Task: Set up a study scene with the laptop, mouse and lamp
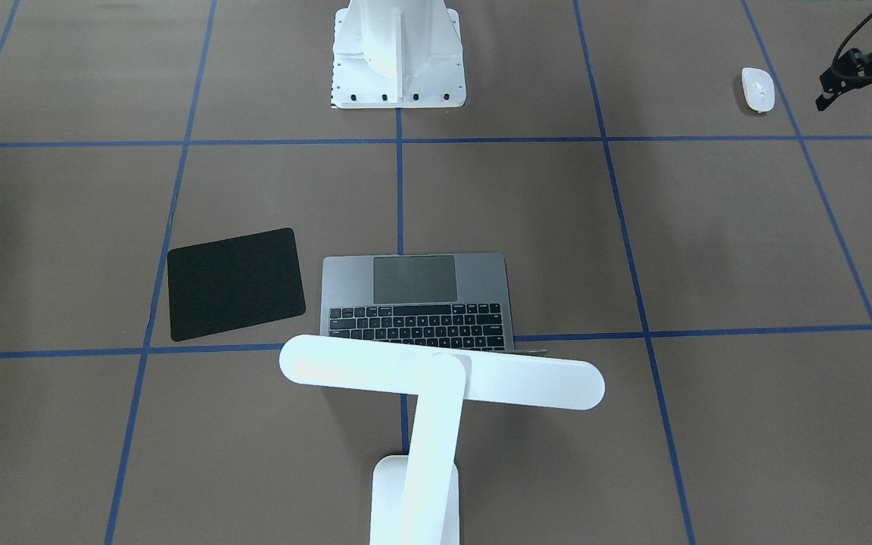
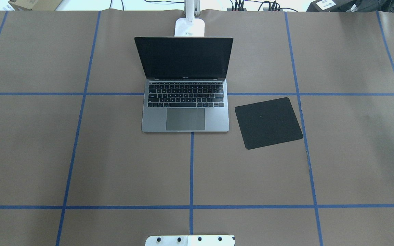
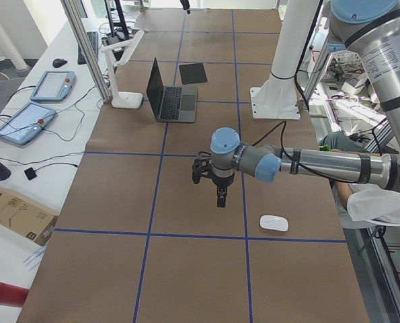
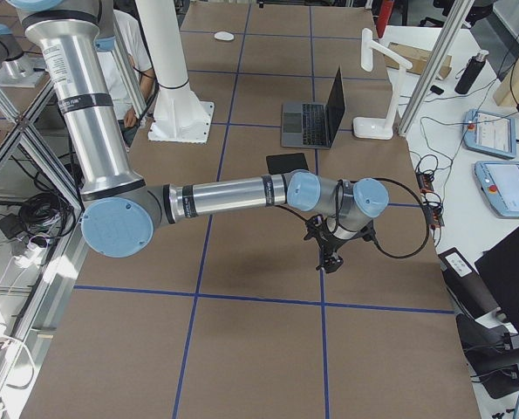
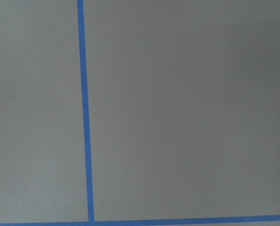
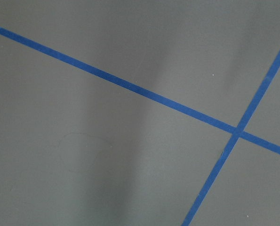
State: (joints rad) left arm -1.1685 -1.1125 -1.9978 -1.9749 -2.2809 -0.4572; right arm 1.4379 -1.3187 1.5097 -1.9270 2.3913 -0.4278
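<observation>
I should next move my left gripper to the mouse and close it across the mouse's middle (image 1: pixel 758 88), with one finger on each long side.
The laptop (image 2: pixel 185 116) stands open at the table's middle, its dark screen facing the robot. Behind it rises the lamp (image 1: pixel 436 378), its base (image 2: pixel 189 27) at the far edge and its bar head above the laptop's hinge. The mouse (image 1: pixel 758 88) lies far off on the robot's left, near its edge of the table. My left gripper (image 1: pixel 852 102) hangs above the paper beside the mouse (image 3: pixel 274 223), apart from it; its fingers are wide open. My right gripper (image 4: pixel 329 262) hovers over bare paper near the pad, and its state is unclear.
A flat black pad (image 2: pixel 268 123) lies tilted beside the laptop on the robot's right. The white bolted pedestal (image 1: pixel 398 57) stands at the robot's edge. A person's sleeve (image 3: pixel 381 202) shows behind the left arm. Tablets (image 3: pixel 31 114) and cables sit on the side bench.
</observation>
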